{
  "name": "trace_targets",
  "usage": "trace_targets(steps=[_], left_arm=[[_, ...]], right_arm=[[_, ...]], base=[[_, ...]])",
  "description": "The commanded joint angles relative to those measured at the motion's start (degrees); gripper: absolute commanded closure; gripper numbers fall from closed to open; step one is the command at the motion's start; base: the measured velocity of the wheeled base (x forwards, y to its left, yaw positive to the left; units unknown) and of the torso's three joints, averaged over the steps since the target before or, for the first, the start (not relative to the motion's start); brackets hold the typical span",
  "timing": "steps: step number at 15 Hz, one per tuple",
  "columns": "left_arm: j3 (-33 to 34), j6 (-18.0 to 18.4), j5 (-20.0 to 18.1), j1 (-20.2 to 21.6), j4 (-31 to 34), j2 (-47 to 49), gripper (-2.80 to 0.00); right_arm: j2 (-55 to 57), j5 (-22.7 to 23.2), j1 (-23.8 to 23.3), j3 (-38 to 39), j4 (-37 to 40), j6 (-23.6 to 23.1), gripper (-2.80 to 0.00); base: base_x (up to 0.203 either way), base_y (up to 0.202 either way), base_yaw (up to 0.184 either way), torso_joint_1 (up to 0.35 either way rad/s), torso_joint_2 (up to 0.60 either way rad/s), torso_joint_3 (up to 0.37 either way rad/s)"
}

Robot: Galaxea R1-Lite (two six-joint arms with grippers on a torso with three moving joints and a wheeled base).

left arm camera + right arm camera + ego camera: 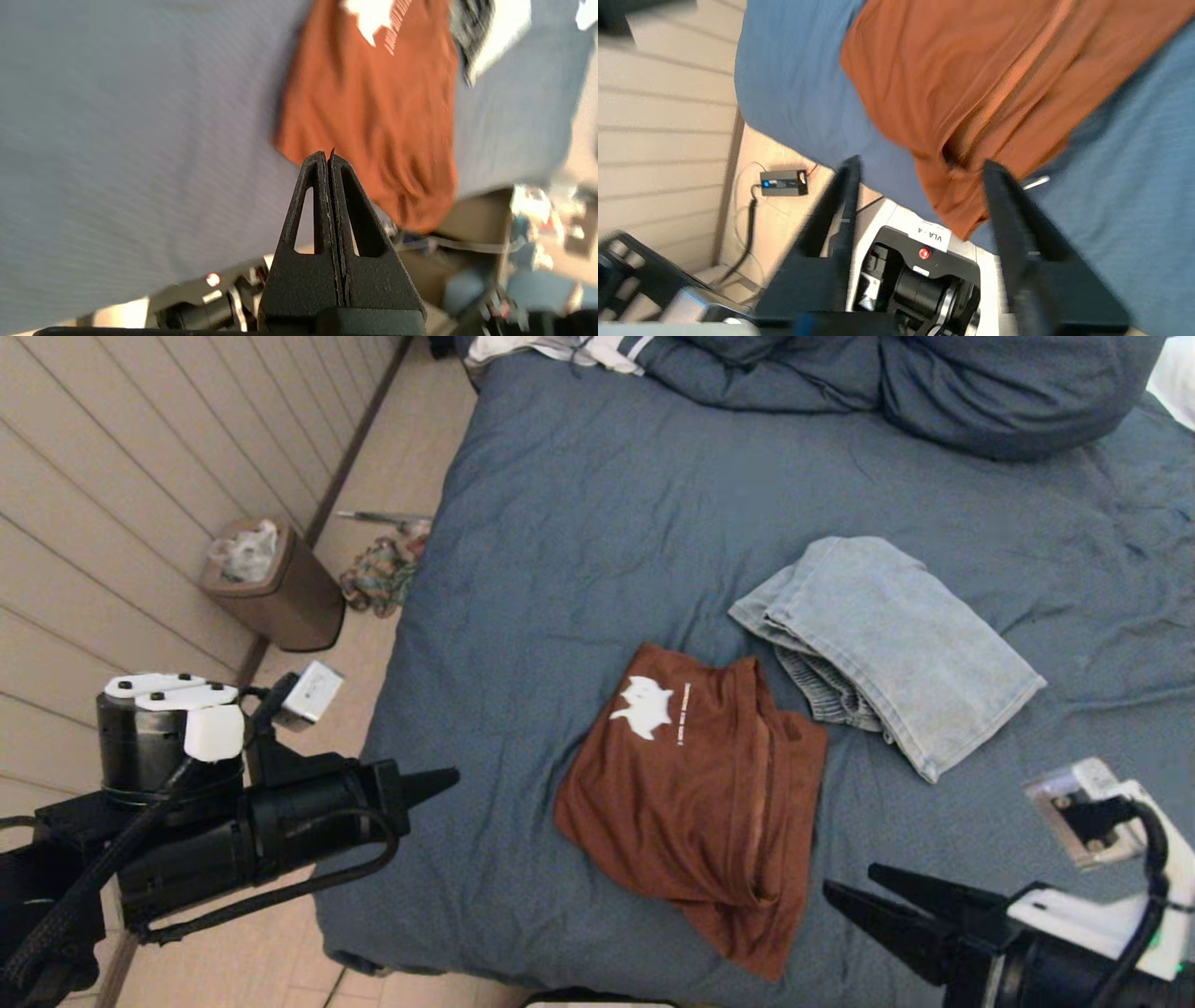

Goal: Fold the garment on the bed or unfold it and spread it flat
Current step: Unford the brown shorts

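Next, I close my left gripper at the near end (pixel 763 886) of the rust-brown shorts' upper hem, toward the bed's front edge.
A pair of rust-brown shorts with a white print lies loosely folded on the slate-blue bed (pixel 579 541), near its front edge; it also shows in the left wrist view (pixel 373 107) and the right wrist view (pixel 971 79). My left gripper (pixel 453 777) is shut and empty, held above the bed's left edge and pointing at the shorts. My right gripper (pixel 850 882) is open at the lower right, its tips just short of the shorts' front right corner (pixel 957 205). Nothing lies between its fingers.
Folded light-blue jeans (pixel 887 649) lie right of the shorts. Bunched blue bedding (pixel 934 383) fills the bed's far end. On the floor to the left stand a brown waste bin (pixel 275 583) and a small cloth heap (pixel 378 577), beside the panelled wall.
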Motion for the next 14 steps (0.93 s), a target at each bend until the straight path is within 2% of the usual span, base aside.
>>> trace_targets(steps=[1,3,6,9,11,12,13,14], left_arm=[[-0.71,-0.19,0.12,-3.07,0.9,0.28,0.0],[-3.68,-0.19,0.15,-3.92,4.31,0.85,0.0],[-11.26,-0.19,0.2,-6.97,12.58,3.17,0.0],[-18.02,-0.24,1.36,-15.2,18.98,6.79,0.0],[-21.56,-0.13,5.8,-21.5,20.08,11.2,0.0],[-23.98,0.43,8.83,-24.21,20.35,13.54,-1.8],[-25.63,1.26,11.06,-26.78,20.51,15.21,-2.8],[-26.87,2.24,12.08,-29.13,20.61,16.03,-2.8]], right_arm=[[-0.73,4.16,-7.0,-7.28,5.09,0.21,0.0],[4.25,6.97,-12.46,-12.41,6.12,0.22,0.0],[11.35,8.03,-19.31,-21.59,9.04,0.1,0.0],[14.48,9.65,-24.9,-27.34,14.81,0.16,0.0],[15.52,10.2,-28.4,-29.67,15.42,0.05,0.0],[16.37,10.56,-30.25,-31.97,16.84,0.01,0.0],[17.39,11.02,-31.76,-34.25,19.23,0.0,0.0],[19.03,11.46,-33.58,-36.07,20.58,-0.01,0.0]], base=[[0.0,0.0,0.0,0.0,0.0,0.0],[0.0,0.0,0.0,0.0,0.0,0.0],[0.0,0.0,0.0,0.0,0.0,0.0],[0.0,0.0,0.0,0.0,0.0,0.0],[0.0,0.0,0.0,0.0,0.0,0.0],[0.0,0.0,0.0,0.0,0.0,0.0],[0.0,0.0,0.0,0.0,0.0,0.0],[0.0,0.0,0.0,0.0,0.0,0.0]])
